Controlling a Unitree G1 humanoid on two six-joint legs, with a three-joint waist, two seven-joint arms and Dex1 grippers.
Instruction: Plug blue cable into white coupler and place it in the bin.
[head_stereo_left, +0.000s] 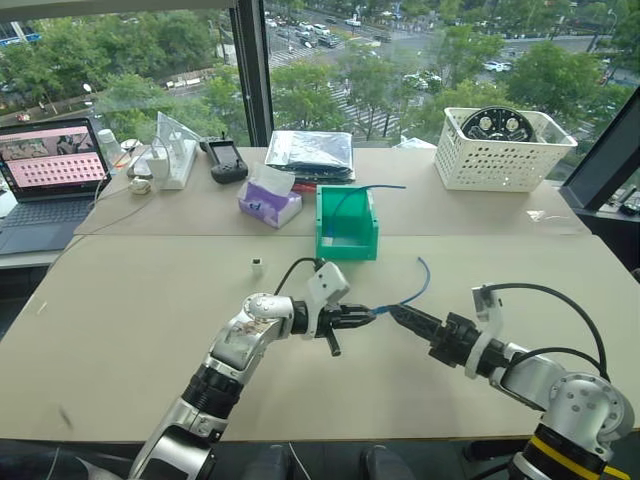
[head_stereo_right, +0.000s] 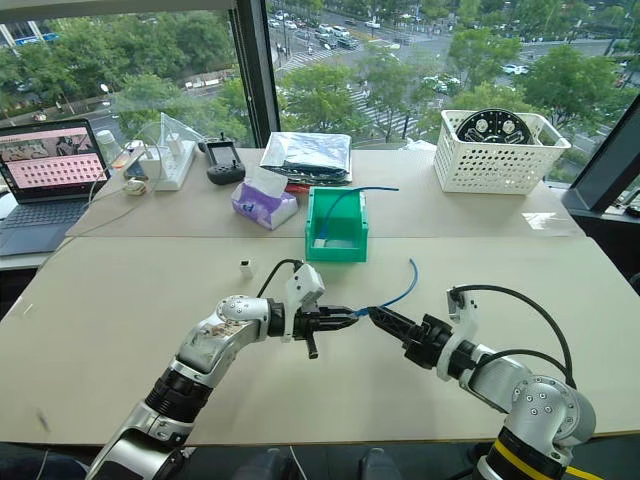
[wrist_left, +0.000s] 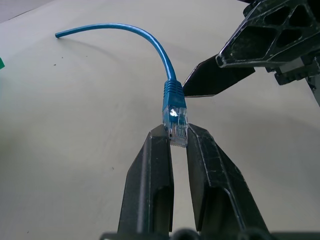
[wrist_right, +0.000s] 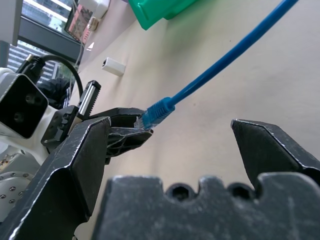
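Next, my right gripper grabs the blue cable's sleeve (wrist_left: 173, 94) behind the plug, since my left gripper is pinching the clear plug that has to go into the white coupler.
My left gripper (head_stereo_left: 366, 314) is shut on the clear plug (wrist_left: 175, 119) of the blue cable (head_stereo_left: 416, 284). It holds the plug just above the table, and the cable arcs up and away to its free end. My right gripper (head_stereo_left: 397, 313) points at the plug from the other side. Its fingers (wrist_right: 80, 160) are open on either side of the cable and touch nothing. The white coupler (head_stereo_left: 257, 266) lies alone on the table, left of and beyond the left gripper. The green bin (head_stereo_left: 326, 226) stands farther back at the middle.
A darker blue cable (head_stereo_left: 360, 189) hangs out of the bin. A tissue box (head_stereo_left: 270, 206) sits left of the bin. Further back are a silver bag (head_stereo_left: 310, 150), a black handheld device (head_stereo_left: 227, 160) and a white perforated basket (head_stereo_left: 500, 152). A laptop (head_stereo_left: 48, 172) is at far left.
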